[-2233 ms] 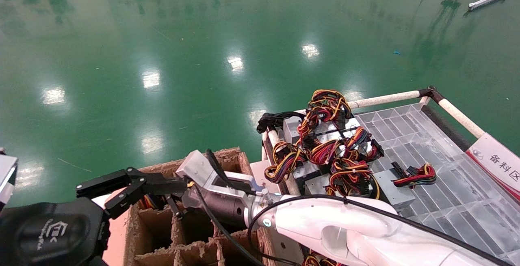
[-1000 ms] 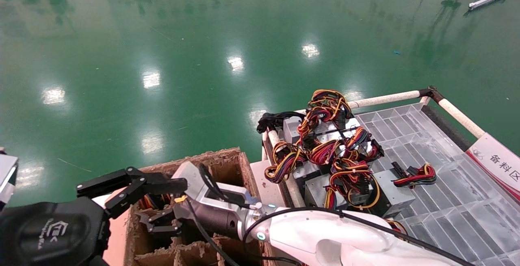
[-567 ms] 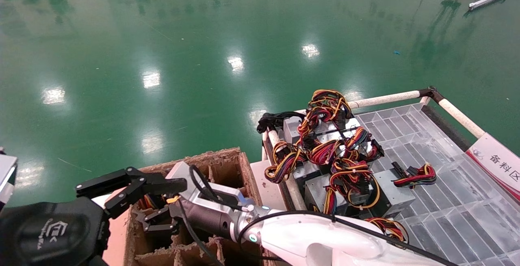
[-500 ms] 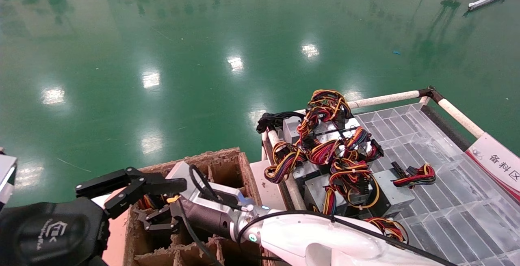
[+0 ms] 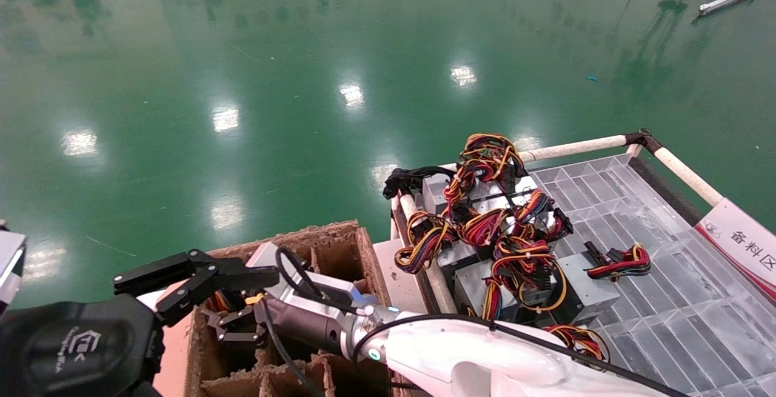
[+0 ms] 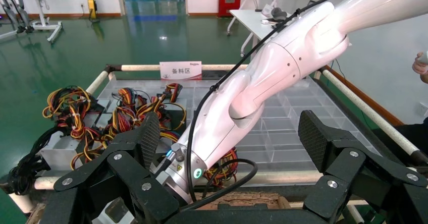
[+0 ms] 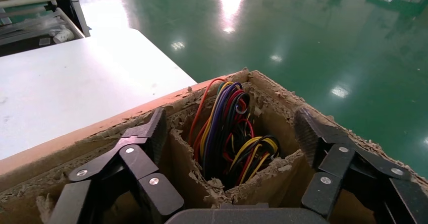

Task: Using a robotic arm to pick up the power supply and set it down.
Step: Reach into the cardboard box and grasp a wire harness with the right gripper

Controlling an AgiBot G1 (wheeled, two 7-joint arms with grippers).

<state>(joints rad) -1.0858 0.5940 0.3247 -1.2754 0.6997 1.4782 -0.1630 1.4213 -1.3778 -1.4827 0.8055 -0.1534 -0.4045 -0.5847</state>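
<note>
The power supply's body is enclosed by the sides of the corner cell and its wires stand free of both gripper fingers, so the robot's right gripper will pinch the upper wire loops (image 7: 229, 100) before lifting.
My right gripper (image 5: 229, 326) hangs open over the far-left corner cell of a cardboard divider box (image 5: 330, 244), at the end of the white robotic arm (image 5: 461, 348). In the right wrist view its fingers (image 7: 155, 129) straddle that cell. A power supply's looped red, yellow, purple and black wires (image 7: 228, 130) stand inside, free of both pads, and the metal body is hidden below. Those wires (image 5: 219, 301) just peek out in the head view. My left gripper (image 5: 197, 282) is parked open at the lower left.
Several more silver power supplies with tangled wires (image 5: 491, 221) lie on a cart with a clear grid tray (image 5: 642, 276), white rails (image 5: 576, 147) and a white sign (image 5: 742, 242). Beyond is green floor (image 5: 273, 82). The right arm crosses close before the left gripper (image 6: 229, 138).
The right arm has slid left and lower across the box. Its fingers have opened over the corner cell. The left gripper has not moved.
</note>
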